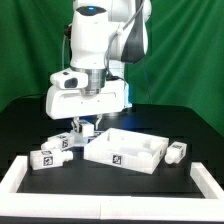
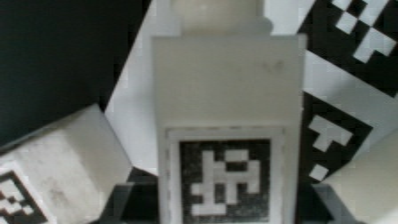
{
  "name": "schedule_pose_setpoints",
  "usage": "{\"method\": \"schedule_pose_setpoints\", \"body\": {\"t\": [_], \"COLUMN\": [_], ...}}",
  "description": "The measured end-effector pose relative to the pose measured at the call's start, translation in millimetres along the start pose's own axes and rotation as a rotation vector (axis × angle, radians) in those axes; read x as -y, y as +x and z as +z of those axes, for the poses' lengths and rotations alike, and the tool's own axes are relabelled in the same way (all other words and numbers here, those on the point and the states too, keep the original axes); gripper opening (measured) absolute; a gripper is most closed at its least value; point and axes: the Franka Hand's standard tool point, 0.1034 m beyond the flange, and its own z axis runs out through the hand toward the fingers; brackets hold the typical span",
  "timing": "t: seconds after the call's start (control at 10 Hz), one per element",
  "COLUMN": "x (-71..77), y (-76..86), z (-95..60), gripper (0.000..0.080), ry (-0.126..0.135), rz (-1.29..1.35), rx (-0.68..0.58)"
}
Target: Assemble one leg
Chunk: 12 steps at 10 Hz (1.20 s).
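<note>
I will use my gripper to lay the white leg on the black table (image 1: 83,134) between the tabletop panel and the two other legs, and release it there.
In the wrist view a white leg (image 2: 214,90) with a black-and-white tag fills the middle and stands lengthwise between my dark fingers (image 2: 135,198). My gripper (image 2: 226,208) looks shut on its tagged end. In the exterior view the gripper (image 1: 85,124) hangs low over the table, just left of the large white tabletop panel (image 1: 125,150). The held leg is visible there below the hand. Two more legs (image 1: 52,154) lie together at the exterior view's left, and one leg (image 1: 177,152) lies at the right of the panel.
A raised white border (image 1: 20,182) runs along the front and sides of the black table. A flat white sheet with printed tags lies behind the held leg in the wrist view, and one other tagged leg lies at the left. A green wall stands behind the arm.
</note>
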Motion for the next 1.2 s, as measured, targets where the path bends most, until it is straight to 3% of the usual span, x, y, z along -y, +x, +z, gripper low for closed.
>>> {"method": "schedule_pose_setpoints", "body": {"t": [0.5, 1.0, 1.1, 1.2], "x": [1.3, 3.5, 3.5, 3.5], "y": [-9.4, -7.0, -7.0, -7.0], "z": [22.9, 23.3, 23.3, 23.3], "gripper": [0.0287, 0.0287, 0.0468, 0.0587], "ry": [0.01, 0.01, 0.01, 0.01], "rz": [0.002, -0.002, -0.002, -0.002], "rx": [0.029, 0.029, 0.029, 0.029]}}
